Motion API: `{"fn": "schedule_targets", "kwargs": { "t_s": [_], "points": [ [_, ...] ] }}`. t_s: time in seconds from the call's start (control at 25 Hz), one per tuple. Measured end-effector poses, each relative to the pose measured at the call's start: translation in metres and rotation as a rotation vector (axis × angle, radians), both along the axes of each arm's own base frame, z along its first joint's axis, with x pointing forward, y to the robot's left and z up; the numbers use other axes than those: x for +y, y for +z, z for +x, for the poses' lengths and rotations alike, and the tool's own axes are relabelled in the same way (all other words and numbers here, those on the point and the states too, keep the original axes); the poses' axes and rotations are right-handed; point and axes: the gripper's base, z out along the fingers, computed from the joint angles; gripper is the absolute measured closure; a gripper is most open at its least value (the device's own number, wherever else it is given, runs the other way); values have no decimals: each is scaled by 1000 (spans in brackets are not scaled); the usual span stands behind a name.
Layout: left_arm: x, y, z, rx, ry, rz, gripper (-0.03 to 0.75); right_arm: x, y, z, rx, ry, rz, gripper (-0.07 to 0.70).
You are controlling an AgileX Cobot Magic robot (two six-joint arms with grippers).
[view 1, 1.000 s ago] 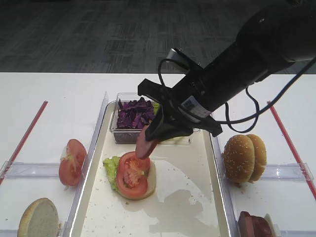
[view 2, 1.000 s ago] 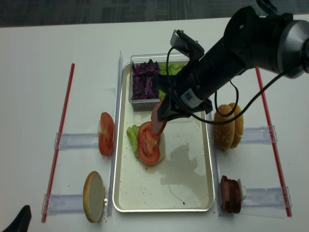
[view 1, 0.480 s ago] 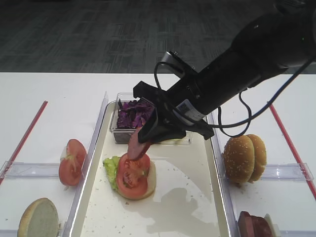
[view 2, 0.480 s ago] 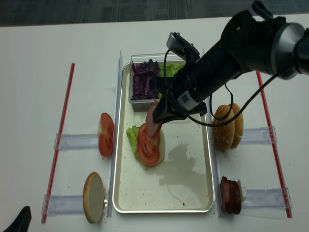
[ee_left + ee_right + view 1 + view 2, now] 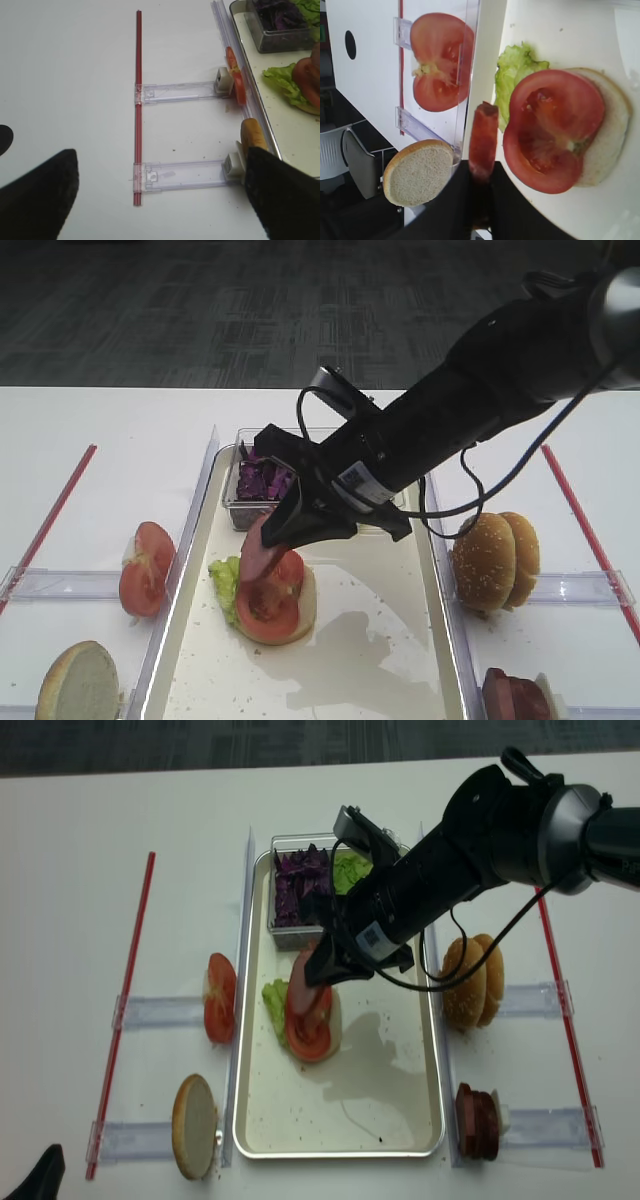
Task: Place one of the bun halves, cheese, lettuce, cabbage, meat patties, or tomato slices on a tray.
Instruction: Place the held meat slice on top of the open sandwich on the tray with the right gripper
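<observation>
The robot's right gripper should release the meat patty, which hangs on edge at the tomato, on the tomato slice (image 5: 307,1010) (image 5: 549,127) next to the lettuce on the tray.
My right gripper (image 5: 282,528) is shut on the upper edge of a pinkish-brown meat patty (image 5: 260,550), which hangs on edge. The patty's lower rim is at or just above a tomato slice (image 5: 268,602). That slice lies on a bun half (image 5: 306,602) with lettuce (image 5: 224,580), on the cream tray (image 5: 370,660). In the right wrist view the meat patty (image 5: 483,137) stands between the black fingers, left of the tomato slice (image 5: 552,130). My left gripper (image 5: 160,200) hovers open over the bare table beside the tray, holding nothing.
A clear box with purple cabbage (image 5: 262,480) and lettuce stands at the tray's far end. Left of the tray are tomato slices (image 5: 145,565) and a bun half (image 5: 78,680) in clear holders. To its right are bun halves (image 5: 495,560) and stacked meat patties (image 5: 515,695). Red strips (image 5: 50,515) border the table.
The right gripper has carried the meat patty left and downward, from above the tomato slice's far edge to close over the slice. The left gripper has not moved.
</observation>
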Motion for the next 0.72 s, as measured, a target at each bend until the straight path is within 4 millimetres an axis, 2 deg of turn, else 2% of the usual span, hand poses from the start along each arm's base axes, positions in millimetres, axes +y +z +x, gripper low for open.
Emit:
{"fn": "schedule_targets", "kwargs": {
  "t_s": [0.72],
  "points": [
    [0,0,0,0,0,0,97,5,-23,4,44,11,9,531]
  ]
}}
